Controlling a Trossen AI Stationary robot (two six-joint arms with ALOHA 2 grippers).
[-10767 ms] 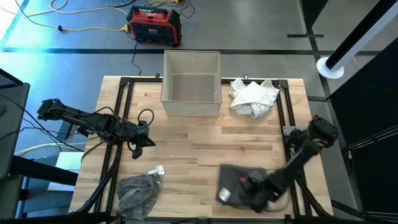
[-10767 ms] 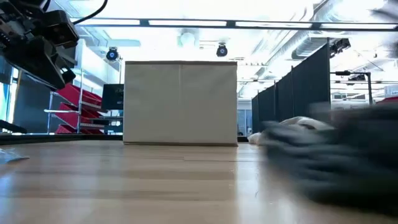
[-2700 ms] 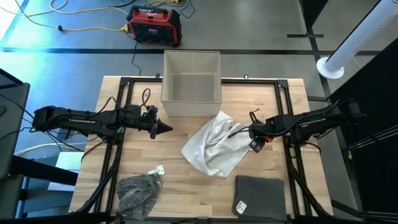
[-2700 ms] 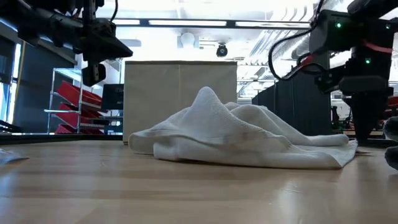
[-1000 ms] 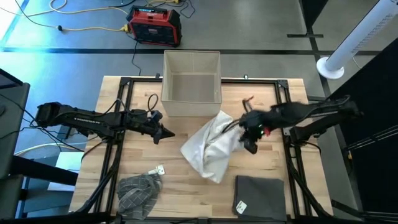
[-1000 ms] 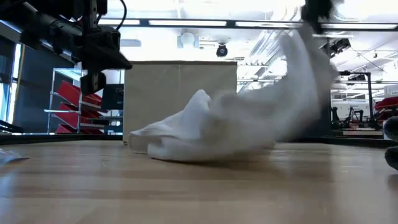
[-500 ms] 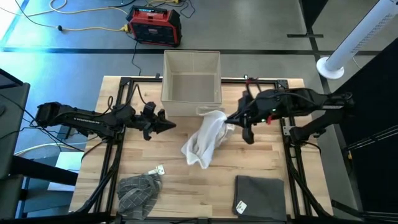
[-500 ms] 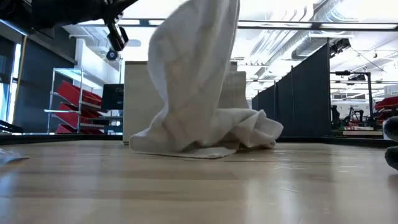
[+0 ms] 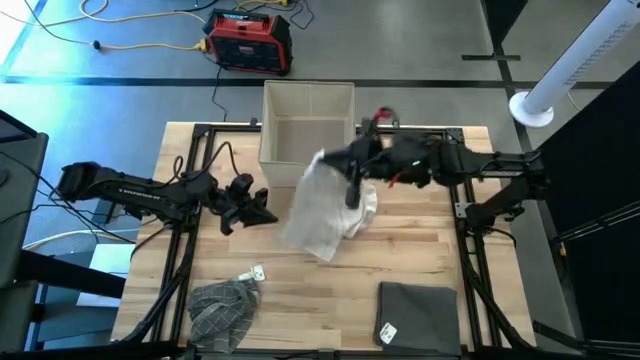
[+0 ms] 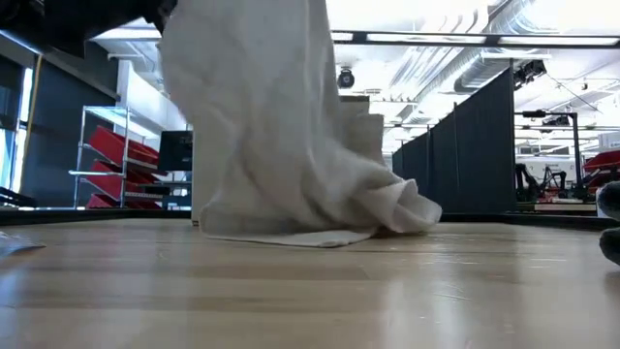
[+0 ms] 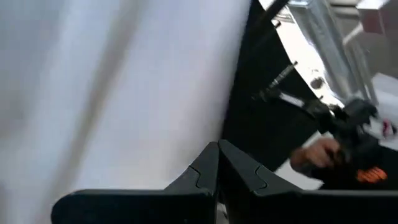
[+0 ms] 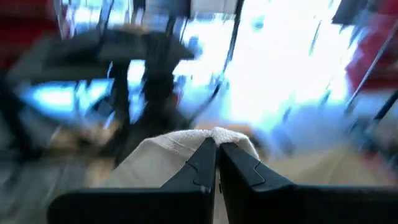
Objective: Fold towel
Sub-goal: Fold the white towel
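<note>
Next, I lay the white towel down with my right gripper, which pinches a bunched fold at its top, and take an edge [image 9: 373,206] before I fold.
A white towel [image 9: 322,205] hangs from my right gripper [image 9: 336,164], which is shut on its top in front of the beige box [image 9: 308,135]. The towel's lower end [image 10: 320,221] lies bunched on the wooden table [image 9: 440,255]. The right wrist view shows a hump of towel [image 12: 186,140] at the shut fingers. My left gripper [image 9: 268,214] is shut and holds nothing. It stands just left of the hanging towel, and the left wrist view has the towel [image 11: 118,81] close ahead of its shut fingers [image 11: 217,163]. My right gripper pinches a bunched fold at the towel's top [image 12: 213,134] between its two fingers. The fingers lie about level and come from the table's right side. The towel hangs slack below them, with its lower end [image 9: 330,240] resting on the table.
A folded dark grey towel [image 9: 415,312] lies at the near right. A crumpled grey cloth [image 9: 220,310] lies at the near left, with a small white tag [image 9: 255,272] beside it. The box stands at the far edge, right behind the hanging towel.
My right gripper has risen and gone toward the table's left and far edge, turning level. It has drawn the towel up from a low heap into a hanging sheet, whose lower end has stayed on the table. My left gripper has risen a little.
</note>
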